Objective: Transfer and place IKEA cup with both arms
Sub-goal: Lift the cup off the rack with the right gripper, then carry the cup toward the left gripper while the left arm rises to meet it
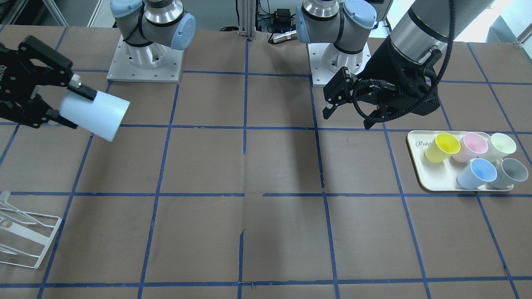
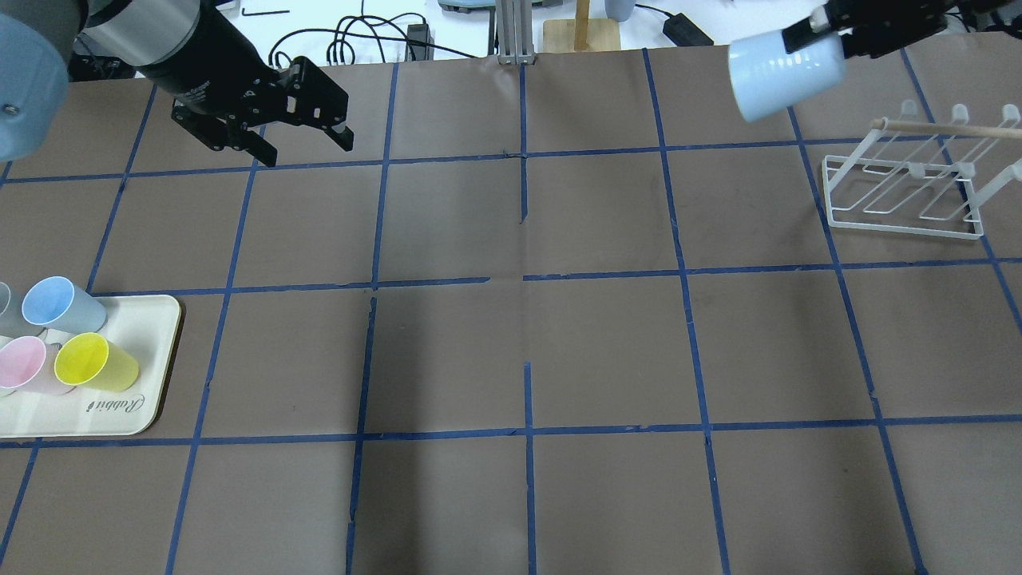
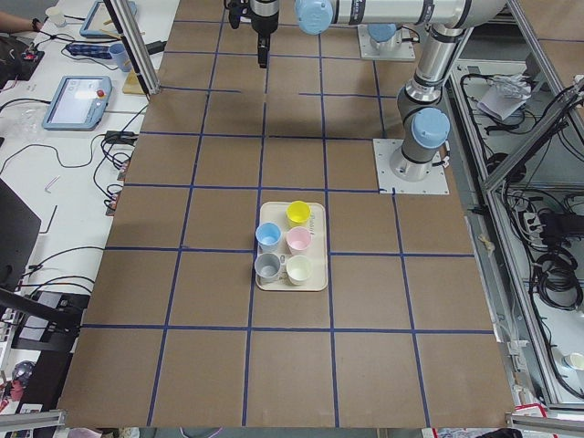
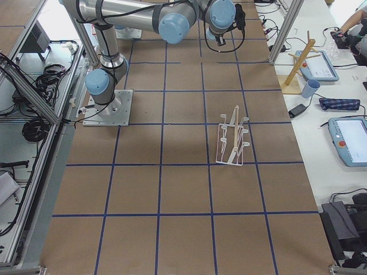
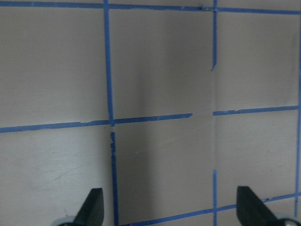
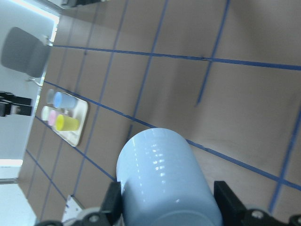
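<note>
The pale-blue IKEA cup in my right gripper changes hands, so my left gripper should close on the rim (image 1: 67,102) of that cup.
My right gripper (image 1: 79,108) is shut on the pale-blue IKEA cup (image 1: 94,115) and holds it on its side, in the air, well above the table. In the overhead view the cup (image 2: 786,70) hangs at the far right, just beyond the white rack (image 2: 902,200). The right wrist view shows the cup (image 6: 164,179) between the two fingers. My left gripper (image 2: 303,144) is open and empty, raised over the table, inward of the tray; its fingers (image 5: 92,207) stand wide apart. The twin pale-blue cup (image 1: 478,174) stands on the tray (image 1: 432,176).
The cream tray (image 2: 120,407) at my near left also holds a yellow cup (image 2: 94,361), a pink cup (image 2: 24,363), and grey (image 1: 511,172) and pale-green (image 1: 502,145) cups. The white wire rack (image 1: 25,236) stands at my far right. Blue tape grids the brown table.
</note>
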### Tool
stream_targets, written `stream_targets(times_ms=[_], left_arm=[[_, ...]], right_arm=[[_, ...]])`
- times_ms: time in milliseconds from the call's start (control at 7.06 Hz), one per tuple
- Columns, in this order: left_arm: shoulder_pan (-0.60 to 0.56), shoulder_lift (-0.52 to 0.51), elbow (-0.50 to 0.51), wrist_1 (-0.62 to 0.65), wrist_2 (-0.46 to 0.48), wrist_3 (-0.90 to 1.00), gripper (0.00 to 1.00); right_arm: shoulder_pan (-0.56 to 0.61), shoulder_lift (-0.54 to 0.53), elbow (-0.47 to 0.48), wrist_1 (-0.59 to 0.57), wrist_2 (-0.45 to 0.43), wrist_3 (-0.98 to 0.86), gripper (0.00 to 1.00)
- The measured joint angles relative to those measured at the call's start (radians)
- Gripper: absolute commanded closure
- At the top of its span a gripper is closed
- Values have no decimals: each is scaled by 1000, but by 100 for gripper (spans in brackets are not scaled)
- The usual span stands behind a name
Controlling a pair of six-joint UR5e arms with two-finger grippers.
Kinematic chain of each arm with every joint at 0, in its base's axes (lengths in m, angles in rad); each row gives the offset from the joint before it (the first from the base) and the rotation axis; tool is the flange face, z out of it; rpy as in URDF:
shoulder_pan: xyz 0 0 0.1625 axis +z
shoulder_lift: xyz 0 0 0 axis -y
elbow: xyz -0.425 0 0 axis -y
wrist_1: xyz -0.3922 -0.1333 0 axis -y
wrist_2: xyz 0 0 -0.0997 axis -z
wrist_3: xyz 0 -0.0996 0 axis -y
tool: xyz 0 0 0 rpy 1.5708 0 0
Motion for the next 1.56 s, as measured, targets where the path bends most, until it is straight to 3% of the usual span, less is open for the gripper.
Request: stream_targets(times_ms=[425,992,1275,1558], left_arm=[[47,-1,17,-1,-443,-139,0],[95,8,-27,-6,-948,-307,0],[88,11,-87,-1,-1139,-358,0],[58,12,-116,5,-1221,-380,0]], right_arm=[[152,-2,26,33,286,0,52],[250,-14,64,30,442,11,51],[261,-16,65,22,484,12,50],[281,-16,64,19,506,16,47]])
